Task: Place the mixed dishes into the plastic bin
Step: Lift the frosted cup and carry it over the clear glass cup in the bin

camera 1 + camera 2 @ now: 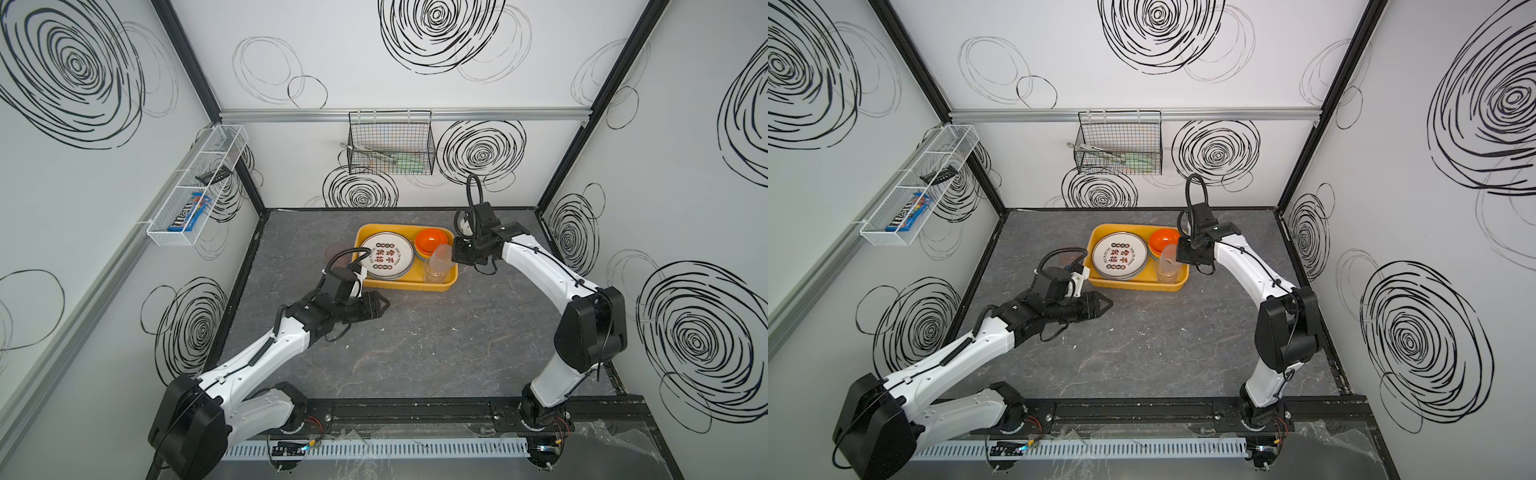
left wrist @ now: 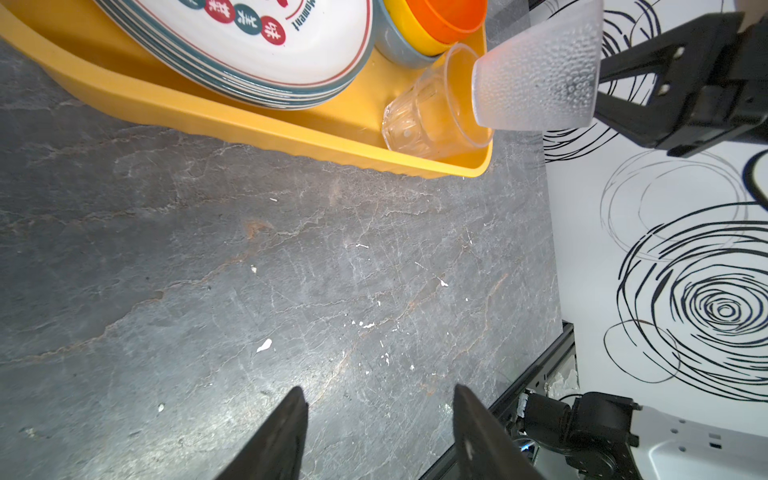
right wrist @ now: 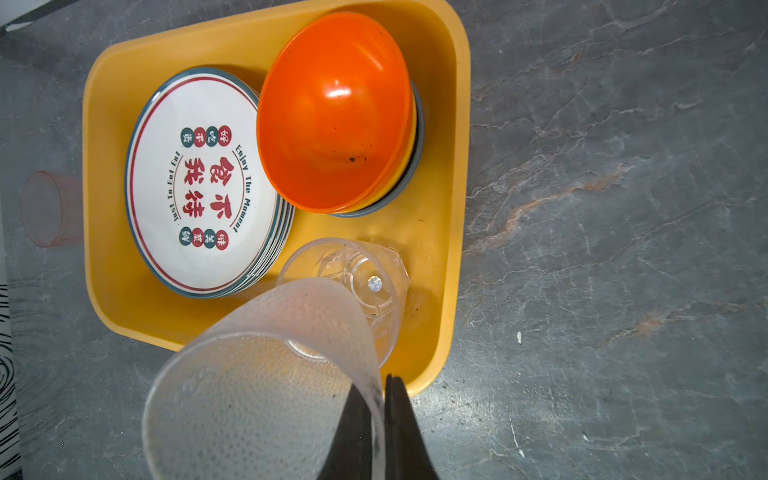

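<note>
Next, the robot's left gripper needs to go to the pink cup and close on the cup's rim (image 1: pixel 327 252), on the side of the cup away from the bin.
The yellow-orange plastic bin (image 1: pixel 399 286) (image 3: pixel 108 257) stands mid-table. It holds a stack of white plates (image 1: pixel 386 259) (image 3: pixel 199 178), an orange bowl (image 1: pixel 430 241) (image 3: pixel 332 112) nested on other bowls, and an upright clear cup (image 1: pixel 434 272) (image 2: pixel 428 116). My right gripper (image 3: pixel 376 382) (image 1: pixel 455 255) is shut on the wall of a frosted clear cup (image 3: pixel 257 374) (image 2: pixel 536 79), which hangs tilted just above the clear cup. A pink cup (image 3: pixel 52 210) stands on the table beside the bin's left wall. My left gripper (image 2: pixel 380 392) (image 1: pixel 384 305) is open and empty, low over the table in front of the bin.
A black wire basket (image 1: pixel 390 145) with utensils hangs on the back wall. A white mesh shelf (image 1: pixel 195 187) with a candy box is on the left wall. Grey stone tabletop (image 1: pixel 415 353) stretches in front of the bin to the black front rail.
</note>
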Controlling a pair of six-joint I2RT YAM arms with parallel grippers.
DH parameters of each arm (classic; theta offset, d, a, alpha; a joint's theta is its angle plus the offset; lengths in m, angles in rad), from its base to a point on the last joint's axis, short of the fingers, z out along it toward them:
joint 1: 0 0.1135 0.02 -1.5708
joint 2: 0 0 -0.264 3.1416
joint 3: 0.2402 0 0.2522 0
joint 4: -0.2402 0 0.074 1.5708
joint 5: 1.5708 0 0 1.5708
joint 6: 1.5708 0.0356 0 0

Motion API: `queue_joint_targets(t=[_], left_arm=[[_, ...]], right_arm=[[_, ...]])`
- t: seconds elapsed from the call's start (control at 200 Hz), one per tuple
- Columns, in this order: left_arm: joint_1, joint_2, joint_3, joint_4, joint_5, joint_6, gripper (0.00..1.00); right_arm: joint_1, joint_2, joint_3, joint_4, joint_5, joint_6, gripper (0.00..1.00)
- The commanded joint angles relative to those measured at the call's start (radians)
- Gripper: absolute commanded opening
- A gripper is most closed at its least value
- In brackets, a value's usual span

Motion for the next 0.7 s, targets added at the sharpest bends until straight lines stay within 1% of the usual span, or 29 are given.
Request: queue_joint_targets(t=[0.0, 0.445, 0.695], left_arm=[[0.012, -0.015, -0.014, 0.016, 0.007, 0.012, 0.60], [0.024, -0.016, -0.028, 0.023, 0.018, 0.012, 0.60], [0.035, -0.022, -0.034, 0.023, 0.022, 0.015, 0.60]], right_arm=[[0.014, 0.027, 0.038, -0.029, 0.032, -0.009, 0.05], [0.038, 0.101, 0.035, -0.006, 0.062, 0.004, 0.05], [0.055, 0.134, 0.046, -0.002, 0.082, 0.010, 0.07]])
